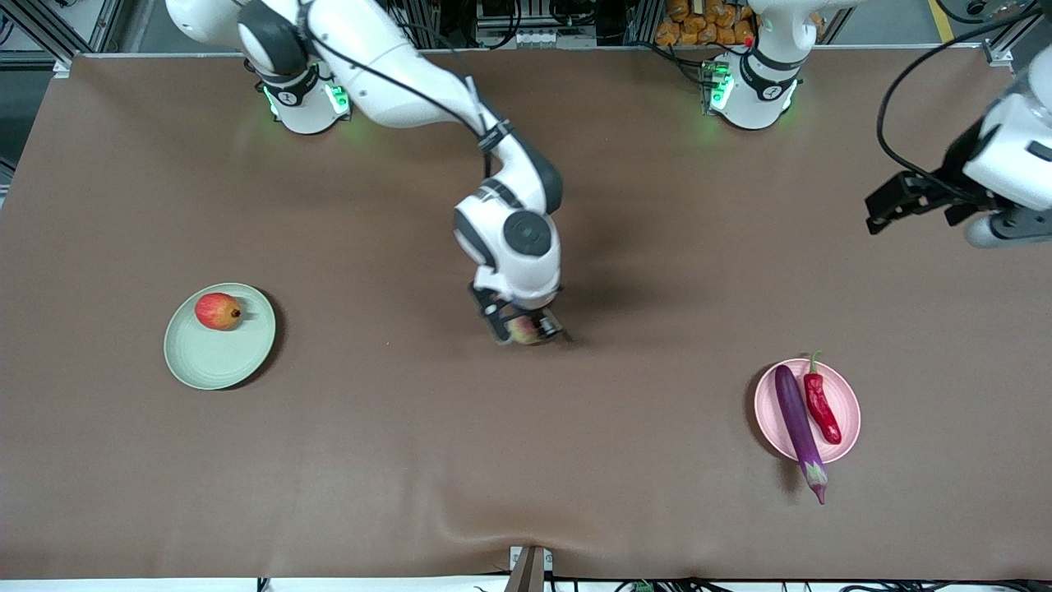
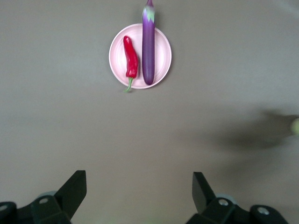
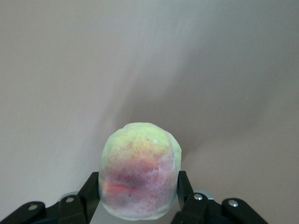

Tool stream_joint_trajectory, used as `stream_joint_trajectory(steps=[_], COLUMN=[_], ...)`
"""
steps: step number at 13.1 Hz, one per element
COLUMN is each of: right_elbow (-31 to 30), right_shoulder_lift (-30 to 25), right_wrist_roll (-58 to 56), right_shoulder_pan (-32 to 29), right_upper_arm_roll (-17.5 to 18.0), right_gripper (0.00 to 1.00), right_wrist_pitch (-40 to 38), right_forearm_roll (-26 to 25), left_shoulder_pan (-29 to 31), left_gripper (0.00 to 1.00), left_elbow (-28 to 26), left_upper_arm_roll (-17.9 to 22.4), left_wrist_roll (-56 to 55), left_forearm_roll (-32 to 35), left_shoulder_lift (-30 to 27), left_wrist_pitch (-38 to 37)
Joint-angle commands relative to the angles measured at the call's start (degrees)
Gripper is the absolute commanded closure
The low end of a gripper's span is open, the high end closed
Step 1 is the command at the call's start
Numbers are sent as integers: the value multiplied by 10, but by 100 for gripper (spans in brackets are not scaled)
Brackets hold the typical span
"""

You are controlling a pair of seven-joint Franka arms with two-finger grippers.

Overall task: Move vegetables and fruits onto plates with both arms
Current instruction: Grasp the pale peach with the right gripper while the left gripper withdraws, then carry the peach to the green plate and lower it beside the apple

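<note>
My right gripper has the peach. Next, I set it down on the pale green plate point(image 1: 237, 344), beside the red apple-like fruit.
My right gripper point(image 1: 526, 329) is over the middle of the table, shut on the pale yellow-green peach point(image 1: 523, 330) with pink blush. In the right wrist view the peach point(image 3: 139, 175) fills the space between the black fingers point(image 3: 89, 195). The red apple-like fruit point(image 1: 218, 311) lies on the pale green plate point(image 1: 215, 358) toward the right arm's end. The purple eggplant point(image 1: 797, 427) and the red chili pepper point(image 1: 822, 404) lie on the pale pink plate point(image 1: 845, 399) toward the left arm's end; both show in the left wrist view on the pink plate point(image 2: 163, 53). My left gripper point(image 1: 892, 201) is open and empty, raised high.
The brown table cover point(image 1: 411, 460) reaches to the front edge, where a small bracket point(image 1: 530, 567) sticks up at the middle. The eggplant's stem end overhangs the pink plate's rim toward the front camera.
</note>
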Motion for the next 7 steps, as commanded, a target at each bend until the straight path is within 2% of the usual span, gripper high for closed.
stream_joint_trajectory(steps=[1, 3, 5, 7], right_elbow=[-10, -17, -18, -55], right_shoulder_lift=[-64, -116, -137, -172], right_wrist_roll=[-115, -205, -297, -395], right_shoulder_pan=[-60, -115, -164, -219], right_upper_arm_roll=[11, 11, 10, 9], right_gripper=[100, 100, 100, 100], right_wrist_pitch=[-119, -172, -232, -248], right_forearm_roll=[-11, -4, -4, -5], left_shoulder_pan=[-88, -92, -87, -92], left_gripper=[0, 0, 0, 0], left_elbow=[-64, -95, -110, -140], left_upper_arm_roll=[112, 122, 120, 114], left_wrist_roll=[24, 25, 25, 25], left_forearm_roll=[-9, -9, -10, -10], left_shoulder_lift=[-51, -67, -79, -105], left_wrist_pitch=[4, 10, 17, 35])
